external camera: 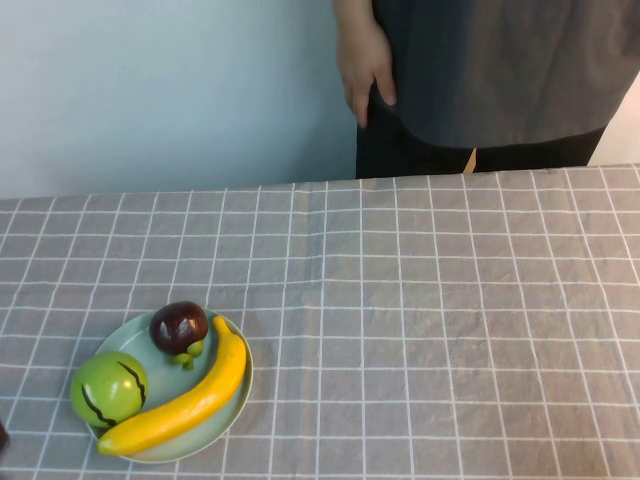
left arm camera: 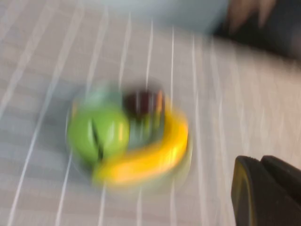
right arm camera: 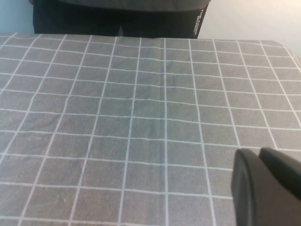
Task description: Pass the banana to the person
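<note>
The curved middle of the yellow banana [external camera: 202, 396] [left arm camera: 159, 157], across from the dark purple fruit's green stem, is going to be gripped by my left gripper.
The yellow banana [external camera: 190, 395] lies along the near right side of a pale green plate [external camera: 238, 400] at the table's near left. It shows blurred in the left wrist view [left arm camera: 150, 157]. The person [external camera: 500, 70], in a dark grey T-shirt, stands behind the far edge with a bare hand [external camera: 365, 65] hanging down. My left gripper [left arm camera: 261, 162] is shut and empty, above the table and apart from the plate. My right gripper [right arm camera: 258, 153] is shut and empty over bare cloth. Only a small dark tip of my left gripper shows in the high view.
A round green fruit [external camera: 108, 388] and a dark purple fruit [external camera: 179, 326] share the plate with the banana. A grey checked cloth [external camera: 420, 320] covers the table. A pale blue wall [external camera: 150, 90] stands behind.
</note>
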Action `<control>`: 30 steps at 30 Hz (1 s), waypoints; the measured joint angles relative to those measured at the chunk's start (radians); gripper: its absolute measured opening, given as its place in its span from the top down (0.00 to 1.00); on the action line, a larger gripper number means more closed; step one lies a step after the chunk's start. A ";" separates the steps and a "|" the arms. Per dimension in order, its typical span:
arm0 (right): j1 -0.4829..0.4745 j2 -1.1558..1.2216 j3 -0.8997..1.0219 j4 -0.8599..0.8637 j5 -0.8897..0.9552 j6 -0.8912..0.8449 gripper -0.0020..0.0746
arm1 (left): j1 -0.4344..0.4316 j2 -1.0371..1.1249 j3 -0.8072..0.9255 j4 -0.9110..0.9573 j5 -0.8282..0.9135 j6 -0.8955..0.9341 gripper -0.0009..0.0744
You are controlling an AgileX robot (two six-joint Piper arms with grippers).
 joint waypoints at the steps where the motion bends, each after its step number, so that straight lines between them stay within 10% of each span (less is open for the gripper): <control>1: 0.000 0.000 0.000 0.000 0.000 0.000 0.98 | -0.013 0.050 -0.045 -0.002 0.086 0.034 0.99; 8: 0.000 0.000 0.000 0.000 0.000 0.000 0.98 | -0.064 0.497 -0.281 -0.003 0.447 0.328 0.99; 24: 0.000 0.000 0.000 0.000 0.000 0.000 0.98 | -0.384 1.155 -0.483 0.016 0.301 0.577 0.99; 30: 0.000 0.000 0.000 0.000 0.000 0.000 0.98 | -0.389 1.330 -0.516 0.078 0.244 0.685 0.69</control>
